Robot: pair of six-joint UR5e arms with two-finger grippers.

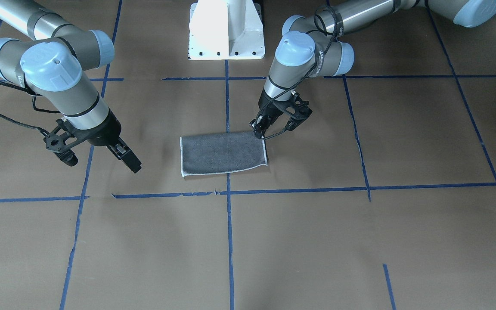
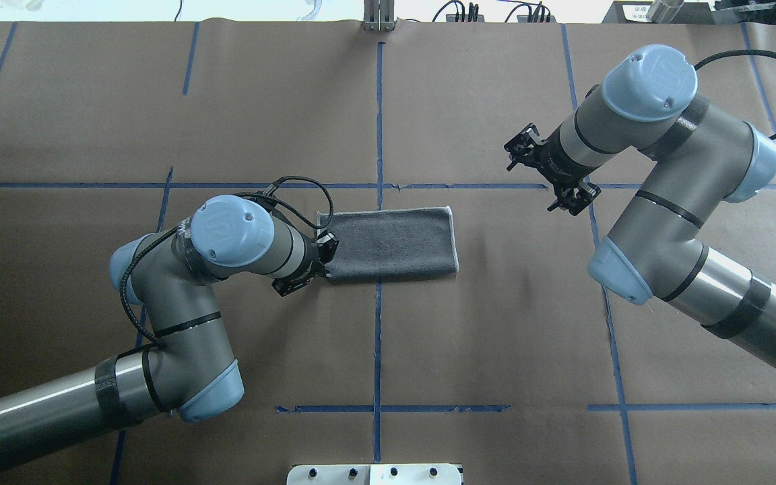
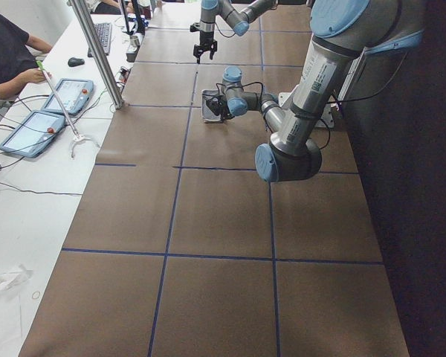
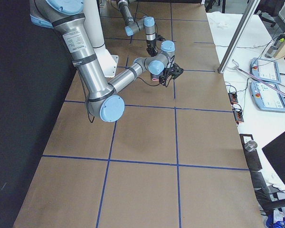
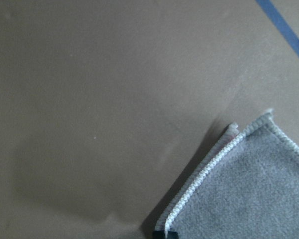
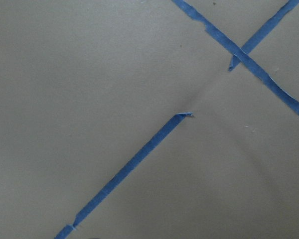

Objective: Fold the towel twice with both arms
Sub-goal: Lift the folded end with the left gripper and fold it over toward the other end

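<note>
My left gripper is holding a corner of the towel, which lies flat on the table. It will release that corner on the opposite short edge's corner [image 1: 187, 137] that is nearest the pedestal base.
The towel [image 1: 222, 153] lies flat in the middle of the table as a folded rectangle, grey face up, with a pale stitched border. In the overhead view the towel [image 2: 391, 244] has my left gripper [image 2: 326, 254] at its left short edge. In the front view my left gripper [image 1: 257, 128] sits low on the towel's corner nearest the robot base and looks shut on the edge. The left wrist view shows two layered edges of the towel [image 5: 259, 199] and a black fingertip [image 5: 162, 233]. My right gripper [image 1: 129, 160] hangs apart from the towel, empty and apparently open.
The white pedestal base [image 1: 226, 30] stands behind the towel. Blue tape lines [image 1: 228, 224] cross the brown paper table cover. In the left side view an operator [image 3: 7, 52] and tablets [image 3: 33, 130] are at a white desk beside the table.
</note>
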